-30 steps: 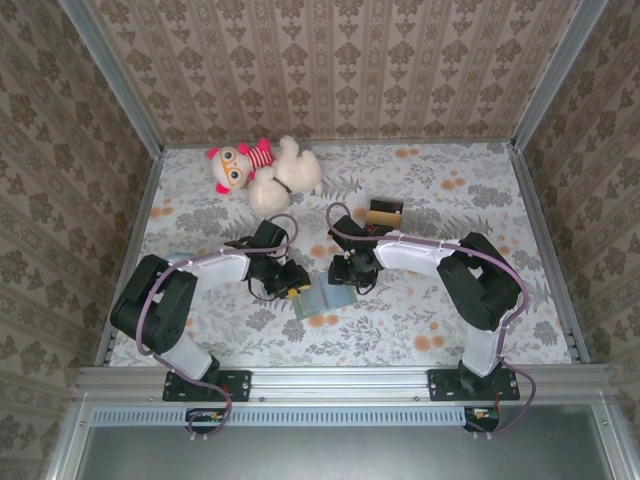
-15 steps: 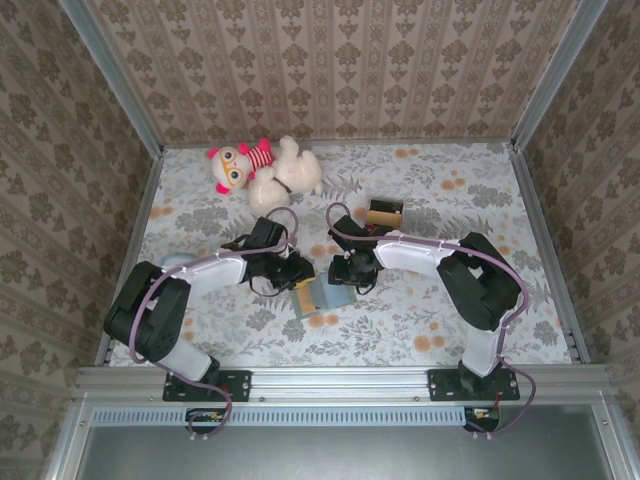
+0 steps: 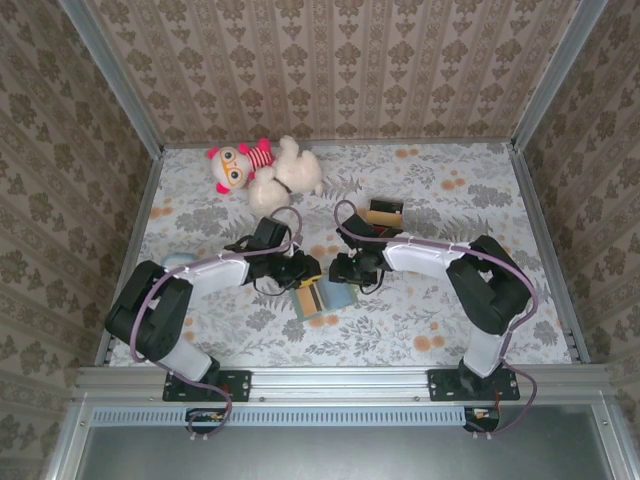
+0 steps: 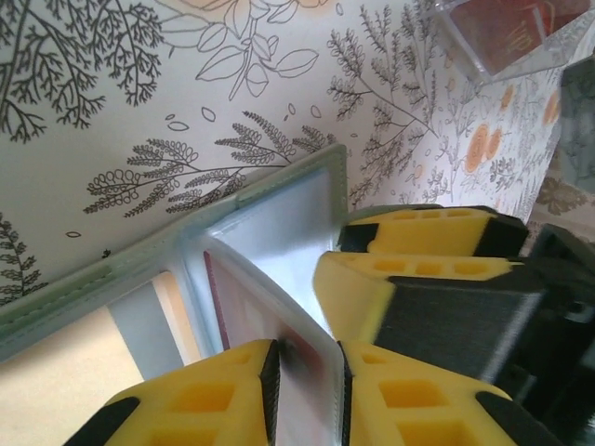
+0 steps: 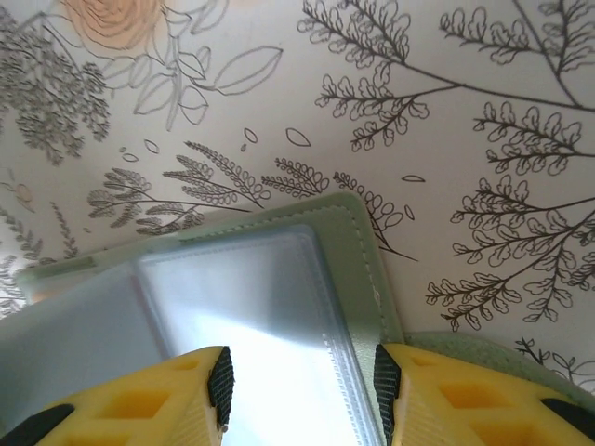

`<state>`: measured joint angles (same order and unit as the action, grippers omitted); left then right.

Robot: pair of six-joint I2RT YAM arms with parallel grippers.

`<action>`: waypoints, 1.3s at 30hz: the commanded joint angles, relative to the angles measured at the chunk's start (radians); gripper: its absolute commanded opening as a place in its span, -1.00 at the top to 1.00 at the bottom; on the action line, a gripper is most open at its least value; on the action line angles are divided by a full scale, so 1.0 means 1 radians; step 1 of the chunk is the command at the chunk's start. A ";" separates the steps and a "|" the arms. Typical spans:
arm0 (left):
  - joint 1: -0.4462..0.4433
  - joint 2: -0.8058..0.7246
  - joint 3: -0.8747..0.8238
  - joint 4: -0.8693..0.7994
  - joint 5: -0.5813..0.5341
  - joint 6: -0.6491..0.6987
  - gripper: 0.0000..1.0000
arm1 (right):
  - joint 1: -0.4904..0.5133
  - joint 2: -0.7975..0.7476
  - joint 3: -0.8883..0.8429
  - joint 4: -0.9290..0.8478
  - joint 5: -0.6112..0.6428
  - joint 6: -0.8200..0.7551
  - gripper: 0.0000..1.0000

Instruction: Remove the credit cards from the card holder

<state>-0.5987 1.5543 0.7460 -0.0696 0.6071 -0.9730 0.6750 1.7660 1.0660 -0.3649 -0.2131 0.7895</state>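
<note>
My left gripper is pinching the clear sleeve around the dark red credit card. It should lay the sleeve toward my right gripper and then pinch the card itself [image 4: 244, 321].
The card holder [image 3: 337, 297] lies open on the floral cloth between my two grippers, a tan and a dark credit card [image 3: 311, 299] showing on its left half. My left gripper [image 3: 303, 273] is at its middle, near the fold; in the left wrist view the left gripper [image 4: 307, 395] is shut on a raised clear sleeve leaf with a dark red credit card [image 4: 244, 311] inside. A tan card [image 4: 56, 376] lies flat under plastic. My right gripper [image 3: 346, 270] stands over the right half. Seen from the right wrist, the right gripper [image 5: 302, 381] is open, fingertips straddling a flat clear sleeve of the card holder [image 5: 358, 251].
A white and pink teddy bear [image 3: 265, 170] lies at the back left. A small red and dark box [image 3: 384, 214] sits just behind the right arm, seen as a clear-cased red box [image 4: 521, 32]. Side rails and patterned walls bound the cloth.
My left gripper has moved right onto the card holder and lifted a sleeve leaf; the tan and dark cards now show more. The right gripper has barely moved.
</note>
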 commanded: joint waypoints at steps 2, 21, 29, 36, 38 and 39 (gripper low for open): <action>-0.010 0.018 0.026 0.014 0.020 -0.013 0.39 | -0.017 -0.094 -0.026 0.046 -0.026 0.013 0.03; 0.002 -0.072 0.021 -0.088 -0.115 -0.081 -0.21 | -0.025 -0.143 0.003 -0.022 -0.008 -0.080 0.04; -0.015 -0.035 -0.015 -0.041 -0.123 -0.150 0.14 | 0.011 0.000 0.089 -0.101 -0.034 -0.092 0.37; -0.029 0.022 -0.004 -0.035 -0.107 -0.145 0.32 | 0.015 0.057 0.104 -0.134 -0.006 -0.087 0.39; -0.030 0.035 -0.005 -0.032 -0.107 -0.146 0.35 | 0.015 0.065 0.104 -0.137 0.001 -0.087 0.38; -0.031 0.041 -0.006 -0.029 -0.106 -0.147 0.35 | 0.015 0.071 0.103 -0.137 0.001 -0.087 0.39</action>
<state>-0.6216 1.5768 0.7414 -0.1040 0.4999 -1.1080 0.6876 1.8153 1.1439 -0.4568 -0.2325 0.7097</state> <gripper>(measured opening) 0.327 0.308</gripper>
